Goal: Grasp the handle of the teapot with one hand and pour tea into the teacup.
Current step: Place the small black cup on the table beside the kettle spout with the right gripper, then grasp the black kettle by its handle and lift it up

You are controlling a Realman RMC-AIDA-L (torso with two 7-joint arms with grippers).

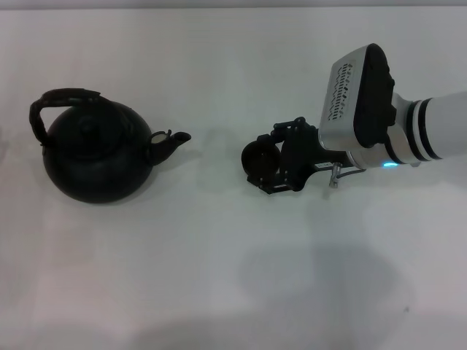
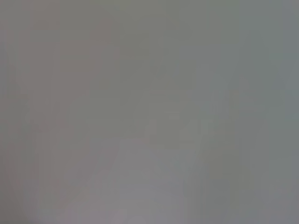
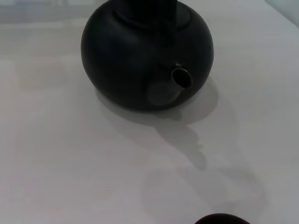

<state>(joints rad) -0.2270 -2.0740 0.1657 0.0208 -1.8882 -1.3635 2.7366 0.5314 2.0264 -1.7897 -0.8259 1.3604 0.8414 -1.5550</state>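
The black teapot is the next thing for my left gripper to go to. It should close on the handle's lower end (image 1: 39,130), on the side opposite the teapot's spout.
The black teapot (image 1: 95,164) stands at the left of the white table (image 1: 219,277), its spout (image 1: 175,140) pointing right. Its dark hoop handle (image 1: 62,98) arches over the knobbed lid, with no gripper near it. To the spout's right, my right gripper (image 1: 265,159) reaches in from the right, its black fingers (image 1: 286,128) closed around the small dark teacup (image 1: 255,157). The right wrist view faces the teapot (image 3: 140,51) and its spout (image 3: 180,81), and only the teacup's rim (image 3: 219,218) shows at the edge. My left gripper is out of view.
The left wrist view is a blank grey surface. A bare strip of table (image 1: 215,146) separates the spout from the teacup. The right arm's shadow (image 1: 321,284) falls on the near part of the table.
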